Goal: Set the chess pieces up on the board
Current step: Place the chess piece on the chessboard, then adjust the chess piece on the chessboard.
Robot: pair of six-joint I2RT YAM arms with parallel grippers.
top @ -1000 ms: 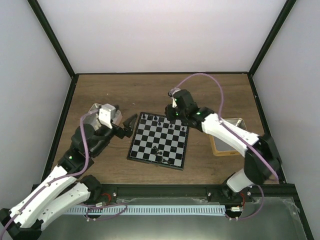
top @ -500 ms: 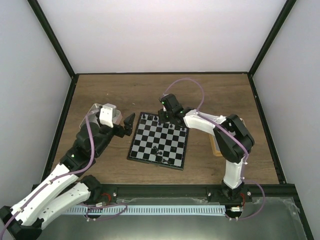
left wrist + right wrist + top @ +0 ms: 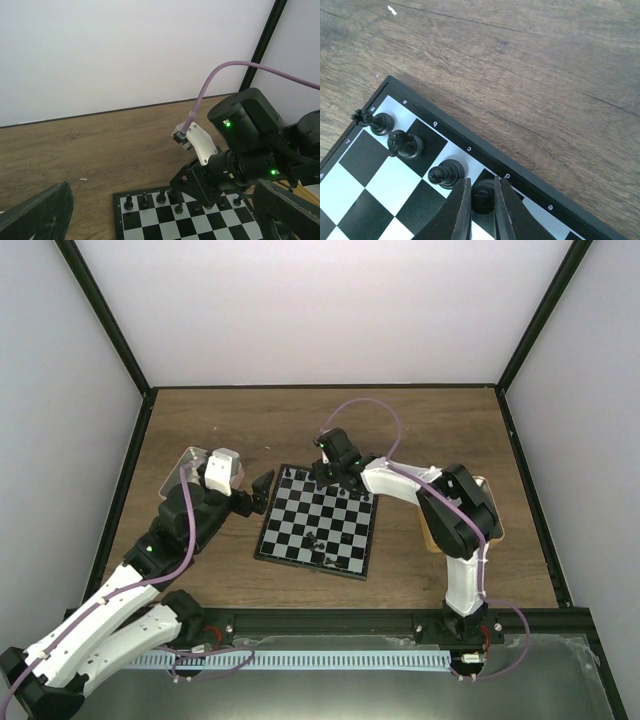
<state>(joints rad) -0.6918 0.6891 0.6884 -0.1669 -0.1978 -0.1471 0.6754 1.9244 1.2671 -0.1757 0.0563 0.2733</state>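
Note:
The black chess piece stands on d, beside its place, so next my right gripper regrips it and shifts it to the empty e square [image 3: 538, 216].
The board [image 3: 322, 523] lies mid-table with black and silvery squares. My right gripper [image 3: 322, 476] is down at the middle of its far edge. In the right wrist view its fingers [image 3: 462, 210] close around a black chess piece [image 3: 482, 196] standing on the d square of the back row. A rook [image 3: 379, 123], a knight [image 3: 405, 145] and a bishop [image 3: 447, 174] stand on a, b and c. More black pieces stand along the far rows, and two loose ones [image 3: 312, 538] sit near the board's front. My left gripper [image 3: 262, 485] is open and empty, just left of the board.
A pale plastic box [image 3: 188, 456] lies under the left arm at the far left. A tan-rimmed tin [image 3: 494, 508] lies right of the board, mostly covered by the right arm. The left wrist view shows the right gripper [image 3: 200, 187] over the board [image 3: 150, 222].
My right gripper has moved left along the board's far row and come down with the piece at the d square. The right arm has folded in. The left gripper barely shifted.

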